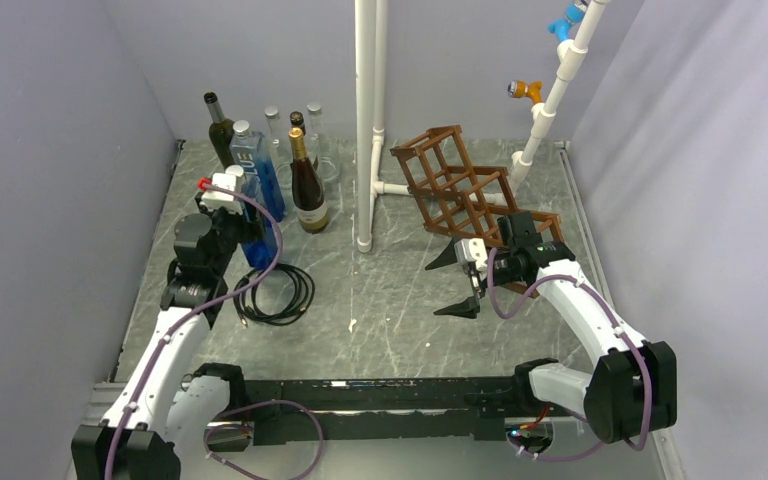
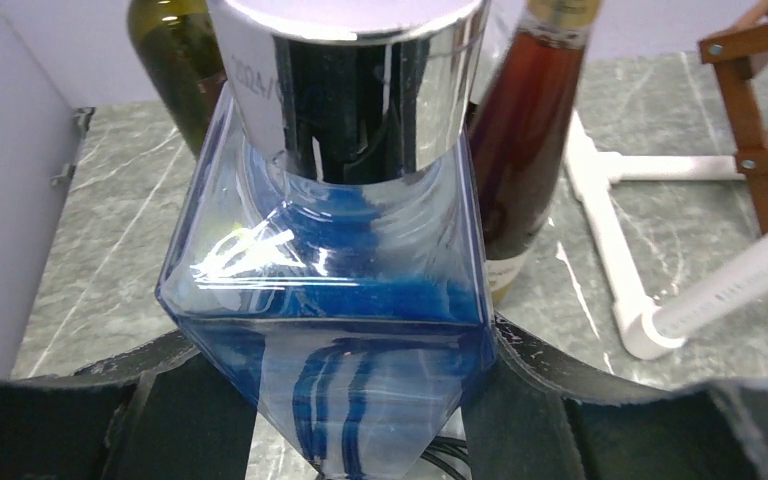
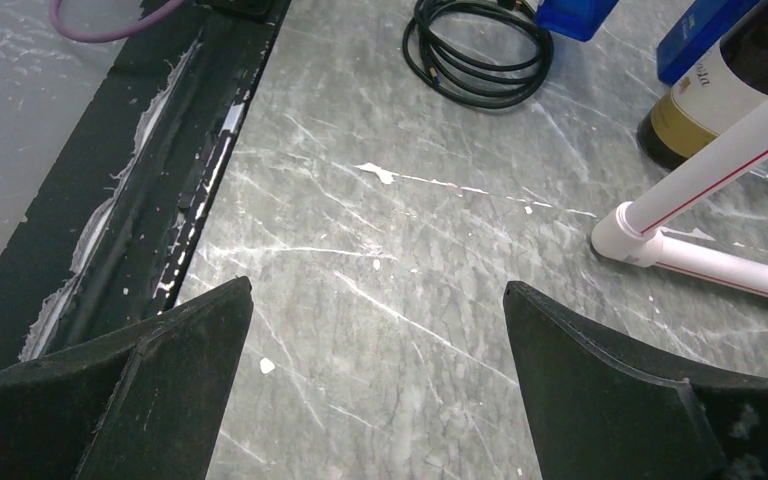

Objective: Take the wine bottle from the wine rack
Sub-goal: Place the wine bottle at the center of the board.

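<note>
I need to set the wine bottle down with my left gripper in front of the dark green bottle point(image 1: 230, 232), next to the other blue one.
The wine bottle point(image 2: 330, 300), a square blue glass bottle with a silver cap, stands upright at the left of the table. My left gripper point(image 2: 345, 405) is shut on its body, one black finger on each side; from above the left gripper point(image 1: 250, 235) sits beside the bottle point(image 1: 258, 250). The brown wooden wine rack point(image 1: 460, 190) lies at the back right, and I see no bottle in its cells; its corner also shows as the rack point(image 2: 760, 110). Just in front of it my right gripper point(image 1: 450, 283) hangs open over bare table, the same gripper point(image 3: 377, 290) holding nothing.
Several other bottles stand at the back left: a second blue one point(image 1: 260, 165), a dark green one point(image 1: 220, 130), an amber one point(image 1: 307, 190). A white pipe stand point(image 1: 365, 120) rises mid-table. A coiled black cable point(image 1: 275, 292) lies near the held bottle.
</note>
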Robot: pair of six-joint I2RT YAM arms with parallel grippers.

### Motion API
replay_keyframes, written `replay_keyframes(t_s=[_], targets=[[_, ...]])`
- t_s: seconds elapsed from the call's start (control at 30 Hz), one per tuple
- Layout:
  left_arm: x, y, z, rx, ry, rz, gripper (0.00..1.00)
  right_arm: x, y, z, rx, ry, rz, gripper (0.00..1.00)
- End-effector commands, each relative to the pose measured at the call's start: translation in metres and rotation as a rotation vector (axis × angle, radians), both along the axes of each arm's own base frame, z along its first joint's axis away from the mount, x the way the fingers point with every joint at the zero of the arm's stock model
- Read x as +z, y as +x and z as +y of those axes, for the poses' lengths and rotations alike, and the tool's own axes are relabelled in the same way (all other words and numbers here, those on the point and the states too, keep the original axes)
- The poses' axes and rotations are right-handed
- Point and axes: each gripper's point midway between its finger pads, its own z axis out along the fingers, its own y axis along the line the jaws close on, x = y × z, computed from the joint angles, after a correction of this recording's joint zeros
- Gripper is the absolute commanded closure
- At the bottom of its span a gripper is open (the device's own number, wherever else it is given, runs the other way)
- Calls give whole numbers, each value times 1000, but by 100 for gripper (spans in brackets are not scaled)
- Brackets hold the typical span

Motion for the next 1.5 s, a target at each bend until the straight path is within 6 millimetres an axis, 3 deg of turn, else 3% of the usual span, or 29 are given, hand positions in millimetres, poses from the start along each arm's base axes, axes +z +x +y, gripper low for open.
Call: replay_keyframes(t_s=[0.0, 0.3, 0.67, 0.97, 1.33, 1.47], targets=[[121, 8, 20, 71, -26, -378, 100, 7, 1, 1, 8, 26, -57, 1], [121, 31, 58, 180, 47, -382, 100, 7, 1, 0, 8, 23, -59, 1], [119, 59, 91, 252, 54, -382, 100, 4, 1, 0, 8, 14, -59, 1], [113, 81, 103, 236, 14, -406, 100, 2, 2, -1, 7, 8, -60, 1], [87, 105, 108, 203, 1, -364, 100, 0, 2, -1, 4, 2, -58, 1], [80, 106, 107, 194, 11, -353, 82, 0, 3, -1, 4, -1, -59, 1]])
